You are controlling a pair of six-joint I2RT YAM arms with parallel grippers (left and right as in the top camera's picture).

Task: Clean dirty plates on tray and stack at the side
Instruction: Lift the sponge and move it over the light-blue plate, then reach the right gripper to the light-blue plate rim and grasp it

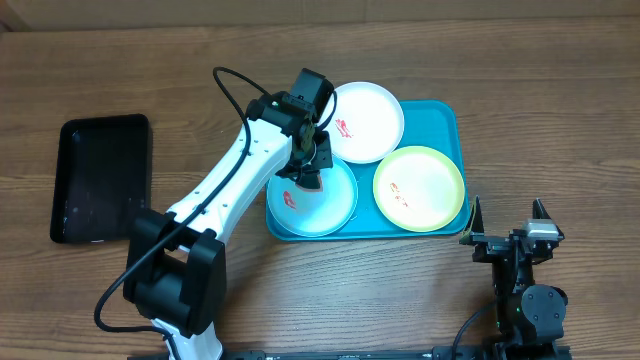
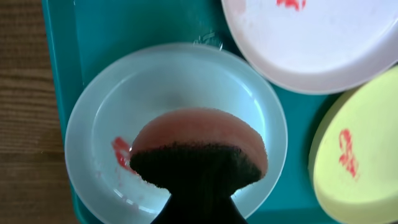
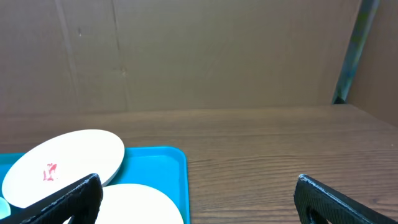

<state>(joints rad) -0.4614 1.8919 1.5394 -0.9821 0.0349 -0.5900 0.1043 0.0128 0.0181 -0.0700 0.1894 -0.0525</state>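
Note:
I need to use my left gripper to set the pink sponge free near the middle of the aqua plate (image 1: 320, 198) (image 2: 197, 153), beside the red smear on that plate.
The turquoise tray (image 1: 452, 115) holds three plates: white (image 1: 370, 120) at the back, pale aqua (image 1: 335, 205) front left, yellow-green (image 1: 420, 188) front right. Each carries a red smear. My left gripper (image 1: 308, 165) is shut on a sponge (image 2: 199, 146), pink with a dark scrub face, held above the aqua plate (image 2: 155, 87) beside a red smear (image 2: 121, 152). The sponge hides the left fingers in the wrist view. My right gripper (image 1: 508, 215) stands open and empty off the tray's front right corner; in its own view it (image 3: 199, 199) faces the white plate (image 3: 68, 165) and the tray (image 3: 168, 162).
A smaller black tray (image 1: 100, 178) lies at the left of the wooden table. The left arm reaches diagonally from the front edge over to the turquoise tray. A cardboard wall stands behind the table in the right wrist view.

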